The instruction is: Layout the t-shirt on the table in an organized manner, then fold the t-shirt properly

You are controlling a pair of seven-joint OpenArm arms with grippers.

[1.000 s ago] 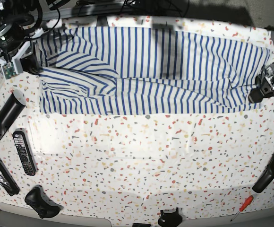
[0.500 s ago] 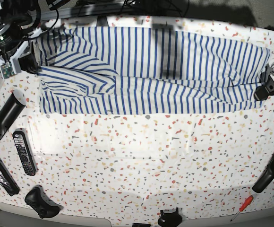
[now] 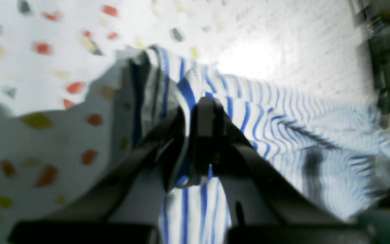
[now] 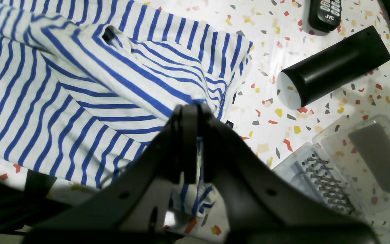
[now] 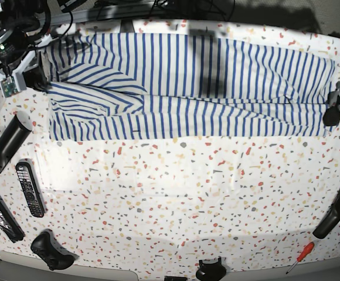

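My left gripper needs to let go of the t-shirt's edge on the table [image 5: 336,99], just beyond the striped end that is nearest the black handle.
The t-shirt [image 5: 187,82], white with thin blue stripes, lies stretched sideways across the far half of the table [image 5: 187,199], doubled over lengthwise. In the base view my left gripper [image 5: 333,112] is at the shirt's right end, shut on its edge. The blurred left wrist view shows that gripper [image 3: 196,105] pinching a bunch of the t-shirt [image 3: 283,135] just above the table [image 3: 46,51]. My right gripper [image 5: 39,76] is shut on the shirt's left end. In the right wrist view this gripper [image 4: 191,110] clamps a hem of the t-shirt [image 4: 80,84], lifted slightly.
Beside the shirt's left end lie a black cylinder [image 5: 7,143] [image 4: 333,64], a remote [image 5: 29,188] and a clear box of bits [image 4: 350,162]. A game controller [image 5: 51,250] and a screwdriver [image 5: 299,256] sit at the near edge. A black handle [image 5: 332,215] lies right.
My left gripper has moved outward to the right with the shirt's end, and the cloth's wrinkles on that side have pulled flat. The right gripper stayed still.
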